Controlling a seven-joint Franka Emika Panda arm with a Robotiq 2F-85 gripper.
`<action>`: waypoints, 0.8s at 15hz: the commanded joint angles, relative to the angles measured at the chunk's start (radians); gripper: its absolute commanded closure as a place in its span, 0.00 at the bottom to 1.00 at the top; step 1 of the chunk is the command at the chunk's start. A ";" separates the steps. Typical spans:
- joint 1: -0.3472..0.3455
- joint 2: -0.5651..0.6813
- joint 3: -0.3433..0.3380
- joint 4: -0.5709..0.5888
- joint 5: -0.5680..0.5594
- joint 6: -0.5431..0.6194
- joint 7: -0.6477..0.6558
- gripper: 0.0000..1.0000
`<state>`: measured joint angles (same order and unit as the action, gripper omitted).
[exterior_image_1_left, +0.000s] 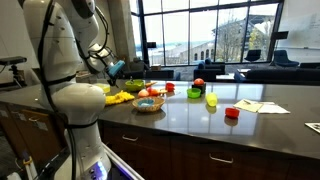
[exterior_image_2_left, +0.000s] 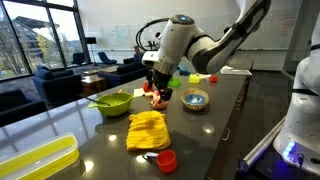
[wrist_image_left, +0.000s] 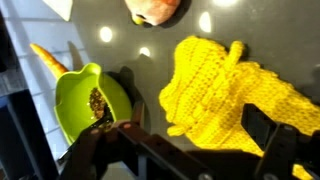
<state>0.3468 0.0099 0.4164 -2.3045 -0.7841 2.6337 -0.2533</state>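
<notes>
My gripper is to move next to the green bowl's rim (exterior_image_1_left: 130, 82) (wrist_image_left: 126, 96) facing the yellow knitted cloth, and it will close there, beside the brown bits.
My gripper (wrist_image_left: 195, 135) is open with nothing between its fingers. It hangs over the dark countertop, high above a yellow knitted cloth (wrist_image_left: 230, 85). Its right finger (wrist_image_left: 272, 135) stands in front of the cloth. A green bowl (wrist_image_left: 85, 100) with brown bits inside lies to the left, an orange carrot lying beside it. In both exterior views the gripper (exterior_image_1_left: 115, 68) (exterior_image_2_left: 158, 90) hovers above the counter between the green bowl (exterior_image_2_left: 113, 102) (exterior_image_1_left: 133, 87) and the yellow cloth (exterior_image_2_left: 148, 129) (exterior_image_1_left: 118, 97).
A basket of toy food (exterior_image_1_left: 148, 102), a small bowl (exterior_image_2_left: 195, 99), red cups (exterior_image_1_left: 232, 113) (exterior_image_2_left: 166, 160), a yellow-green cup (exterior_image_1_left: 211, 99), a green bowl, a red fruit (exterior_image_1_left: 197, 90) and papers (exterior_image_1_left: 260, 106) share the counter. A yellow tray (exterior_image_2_left: 35, 160) lies at one end.
</notes>
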 joint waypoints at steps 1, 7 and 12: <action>0.023 0.135 -0.009 0.214 -0.281 -0.079 0.099 0.00; 0.055 0.505 0.006 0.576 -0.030 -0.086 -0.037 0.00; 0.107 0.581 -0.026 0.642 0.147 -0.102 -0.134 0.00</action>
<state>0.4194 0.5995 0.4318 -1.6641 -0.6737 2.5232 -0.3660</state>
